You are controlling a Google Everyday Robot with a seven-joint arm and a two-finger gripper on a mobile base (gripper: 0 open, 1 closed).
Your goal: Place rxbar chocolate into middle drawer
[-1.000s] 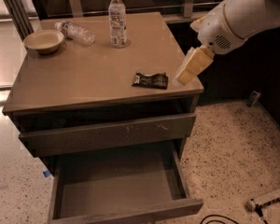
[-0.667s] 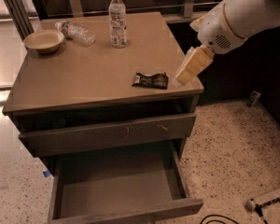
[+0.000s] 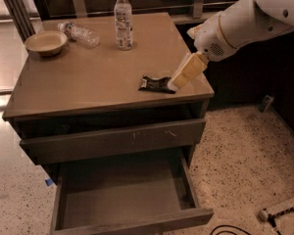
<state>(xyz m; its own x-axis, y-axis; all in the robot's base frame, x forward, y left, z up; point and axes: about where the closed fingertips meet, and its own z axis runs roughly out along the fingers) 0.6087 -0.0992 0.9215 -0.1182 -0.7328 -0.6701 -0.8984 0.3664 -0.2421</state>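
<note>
My gripper should grip the rxbar chocolate's end [image 3: 168, 85] that is farther from the tan bowl, so the other end sticks out.
The rxbar chocolate [image 3: 157, 84], a flat black wrapper, lies on the cabinet top [image 3: 88, 82] near its front right edge. My gripper [image 3: 178, 83] reaches down from the right on a white arm, and its pale tan tip is at the bar's right end, at the level of the cabinet top. The middle drawer [image 3: 122, 195] is pulled far out below, and its plain floor is bare. Above it, a drawer front with small pale scratches [image 3: 112, 141] stands slightly out.
A tan bowl [image 3: 45, 42] sits at the back left of the top. A clear bottle [image 3: 81, 33] lies beside it and another [image 3: 123, 21] stands upright at the back. A cable [image 3: 230, 229] and a small tool [image 3: 284, 209] lie on the speckled floor at the right.
My gripper has moved a little to the left and down, up to the bar's right end. The bar, bottles, bowl and drawers have not moved.
</note>
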